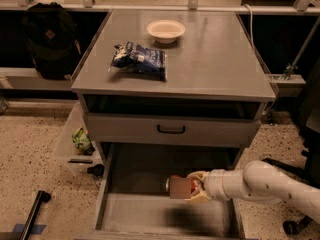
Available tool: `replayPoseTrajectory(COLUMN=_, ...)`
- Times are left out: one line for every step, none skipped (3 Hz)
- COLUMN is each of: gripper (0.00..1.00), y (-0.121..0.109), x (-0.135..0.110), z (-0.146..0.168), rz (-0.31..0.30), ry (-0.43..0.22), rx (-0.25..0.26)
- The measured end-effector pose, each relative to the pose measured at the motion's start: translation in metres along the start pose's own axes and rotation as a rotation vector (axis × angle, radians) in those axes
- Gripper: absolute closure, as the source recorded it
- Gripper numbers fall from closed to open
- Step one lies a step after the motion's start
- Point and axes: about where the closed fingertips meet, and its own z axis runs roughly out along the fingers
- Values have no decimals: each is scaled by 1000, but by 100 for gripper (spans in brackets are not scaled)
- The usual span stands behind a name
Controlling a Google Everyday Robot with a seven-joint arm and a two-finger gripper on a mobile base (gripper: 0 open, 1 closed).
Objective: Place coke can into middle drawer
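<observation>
The coke can in my gripper should be released on the bare grey bottom near the center (176, 192) of the middle drawer, which is pulled out.
The coke can (179, 187) is red-brown with a silver end and lies on its side in my gripper (194, 189). The cream fingers (198, 177) are shut on its right end. My white arm reaches in from the right. The can hangs a little above the bare grey floor of the pulled-out middle drawer (140, 213), right of its middle, with a dark shadow on the floor beneath it. The drawer's thin left wall (102, 194) shows clearly.
Above is a closed grey drawer front with a black handle (171, 129). On the cabinet top lie a blue-and-white snack bag (140, 59) and a white bowl (165, 30). A black backpack (50, 39) stands at the left, with small items on the floor (82, 140).
</observation>
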Motion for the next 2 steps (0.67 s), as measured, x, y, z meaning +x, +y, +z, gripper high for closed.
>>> replayPoseTrajectory(gripper=100, y=-11, x=5, z=4, rz=4, ry=13, rx=67)
replayPoseTrajectory(gripper=100, y=-11, x=5, z=5, rz=4, ry=13, rx=67)
